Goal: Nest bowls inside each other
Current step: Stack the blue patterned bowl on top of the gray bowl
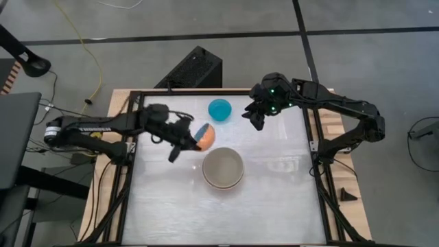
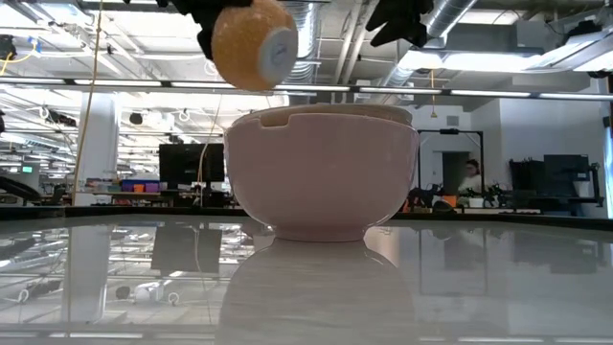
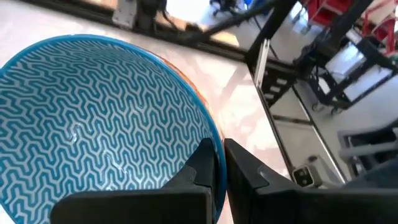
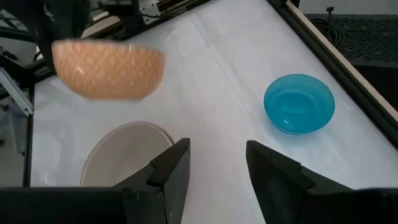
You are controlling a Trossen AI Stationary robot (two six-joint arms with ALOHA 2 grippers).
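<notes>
The robot's left gripper will set the small bowl down inside the top of the stack of large bowls (image 1: 223, 167). The small bowl is now still high up and off to one side of that stack, so it needs to move over it first.
A small bowl (image 1: 205, 136), orange outside and blue-patterned inside (image 3: 93, 124), hangs in the air with my left gripper (image 1: 192, 141) shut on it. It is just left of and above a stack of large bowls (image 1: 223, 168). In the low view the stack is a pale pinkish bowl (image 2: 321, 172) standing on its foot, with another rim (image 2: 326, 113) inside it. A turquoise bowl (image 1: 220, 110) stands on the table farther back. My right gripper (image 1: 257, 116) hovers open near the turquoise bowl (image 4: 298, 102), holding nothing. My left gripper pinches the small bowl's rim (image 3: 216, 146), one finger (image 3: 199, 171) inside the bowl and the other (image 3: 249, 171) outside. The fingers come nearly level from the table's left. The bowl is lifted clear and tipped on its side, its foot (image 2: 280, 46) showing in the low view.
A black frame (image 1: 310, 144) runs around the white table top. Bare table lies at the near side and to the right of the stack (image 4: 127, 152).
</notes>
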